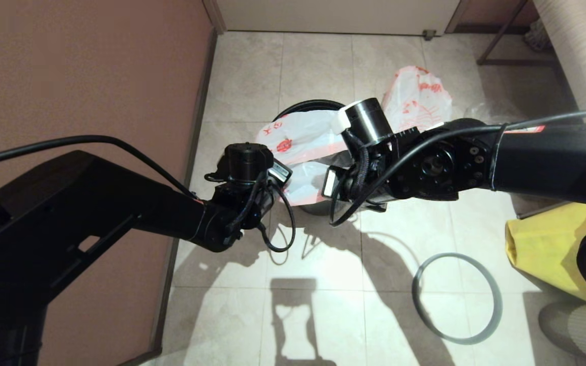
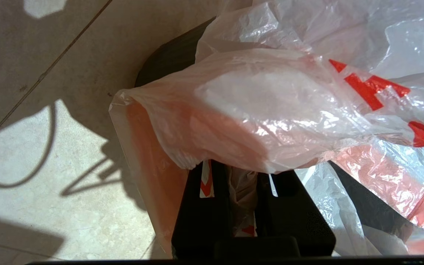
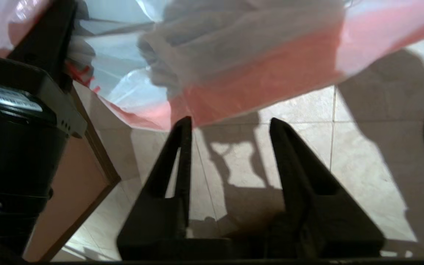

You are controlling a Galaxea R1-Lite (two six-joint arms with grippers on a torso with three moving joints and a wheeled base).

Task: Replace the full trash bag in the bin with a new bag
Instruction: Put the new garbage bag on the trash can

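The new bag's pink edge lies beyond the open fingers of the robot's right gripper, so it should reach deeper and pinch that edge (image 3: 212, 106) before spreading the bag open.
The new bag (image 1: 300, 136), limp white plastic with red print, lies draped over the black bin (image 1: 307, 105). My left gripper (image 2: 243, 165) is at the bin's near left edge, shut on a fold of the new bag (image 2: 271, 110); plastic fills the gap between its fingers (image 2: 204, 206). My right gripper (image 3: 230, 123) hangs open just short of the bag's pink-red edge (image 3: 256, 88), with only floor between its fingers. The full trash bag (image 1: 417, 99) stands on the floor behind the bin to the right. The grey ring rim (image 1: 457, 298) lies on the tiles near right.
A brown wall (image 1: 84, 76) runs along the left, close to the bin. A yellow fabric bag (image 1: 552, 249) sits at the right edge. A metal-legged piece of furniture (image 1: 506, 46) stands at the back right. My left wrist (image 3: 17, 121) is close beside the right gripper.
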